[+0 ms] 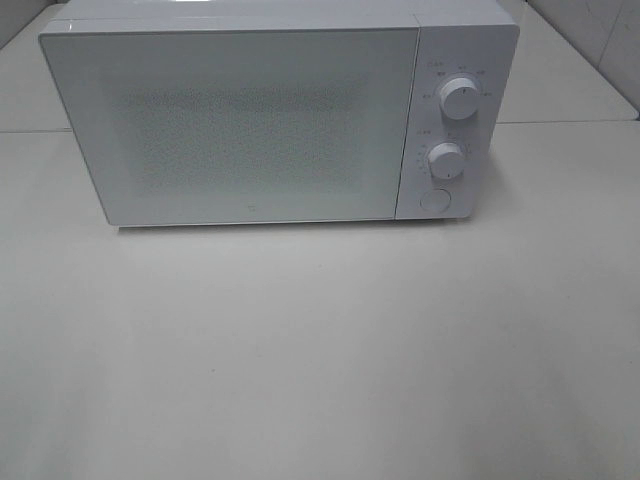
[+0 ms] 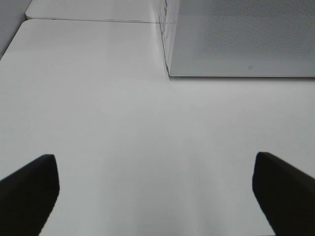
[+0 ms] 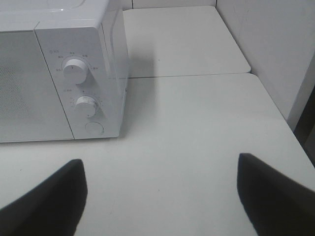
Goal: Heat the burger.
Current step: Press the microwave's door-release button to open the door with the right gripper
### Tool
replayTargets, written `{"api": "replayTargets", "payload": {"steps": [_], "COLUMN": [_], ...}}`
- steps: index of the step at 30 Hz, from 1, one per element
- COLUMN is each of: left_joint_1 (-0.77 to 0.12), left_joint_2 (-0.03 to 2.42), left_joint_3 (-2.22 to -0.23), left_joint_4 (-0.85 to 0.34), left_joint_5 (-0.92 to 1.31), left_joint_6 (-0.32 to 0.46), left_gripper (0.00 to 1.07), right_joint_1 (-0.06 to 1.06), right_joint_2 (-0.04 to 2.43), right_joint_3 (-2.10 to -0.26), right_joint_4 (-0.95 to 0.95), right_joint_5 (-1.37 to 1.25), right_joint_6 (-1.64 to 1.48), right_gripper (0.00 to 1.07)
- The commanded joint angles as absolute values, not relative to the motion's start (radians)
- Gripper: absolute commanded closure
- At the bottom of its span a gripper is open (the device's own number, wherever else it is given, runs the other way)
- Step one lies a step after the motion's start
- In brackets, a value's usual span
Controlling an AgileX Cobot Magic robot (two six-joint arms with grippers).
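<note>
The robot's right gripper needs to shut its fingers together in front of the microwave's round button [image 1: 436,201] [image 3: 94,129], below the lower white knob, ready to press that button.
The burger is out of view in every frame. A white microwave [image 1: 260,120] stands at the back of the table with its door shut; nothing shows through the frosted door. Neither arm appears in the exterior high view. My left gripper [image 2: 155,196] hovers open over bare tabletop, short of the microwave's [image 2: 241,39] front left corner, its dark fingers [image 2: 29,189] far apart. Off to the right of the microwave [image 3: 64,73], my right gripper [image 3: 160,196] is open above the table with nothing between its fingers [image 3: 275,191].
The microwave's control panel carries two white knobs [image 1: 459,98] [image 1: 446,161] and a round button [image 1: 434,199]. The white table [image 1: 320,350] stretches in front. A wall [image 3: 275,49] and the table's right edge lie beside the right gripper.
</note>
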State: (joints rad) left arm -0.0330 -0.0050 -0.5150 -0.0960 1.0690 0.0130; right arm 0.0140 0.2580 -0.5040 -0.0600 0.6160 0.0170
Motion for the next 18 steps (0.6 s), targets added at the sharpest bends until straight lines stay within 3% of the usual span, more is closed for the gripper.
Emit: {"api": "replayTargets", "payload": {"steps": [1, 18], "left_joint_1": [-0.029, -0.029], "left_joint_2": [-0.018, -0.018], "left_joint_3": [-0.514, -0.514], "left_joint_4": [-0.095, -0.095], "left_joint_5": [1.067, 1.067], "left_joint_6": [0.008, 0.008], "left_gripper": [0.07, 0.07], "right_joint_1": [0.010, 0.010], "right_joint_2": [0.307, 0.628], "right_joint_3": [-0.489, -0.352], "right_joint_4": [-0.068, -0.068], "right_joint_5": [0.525, 0.027], "right_joint_6": [0.000, 0.000], "right_gripper": [0.31, 0.31]}}
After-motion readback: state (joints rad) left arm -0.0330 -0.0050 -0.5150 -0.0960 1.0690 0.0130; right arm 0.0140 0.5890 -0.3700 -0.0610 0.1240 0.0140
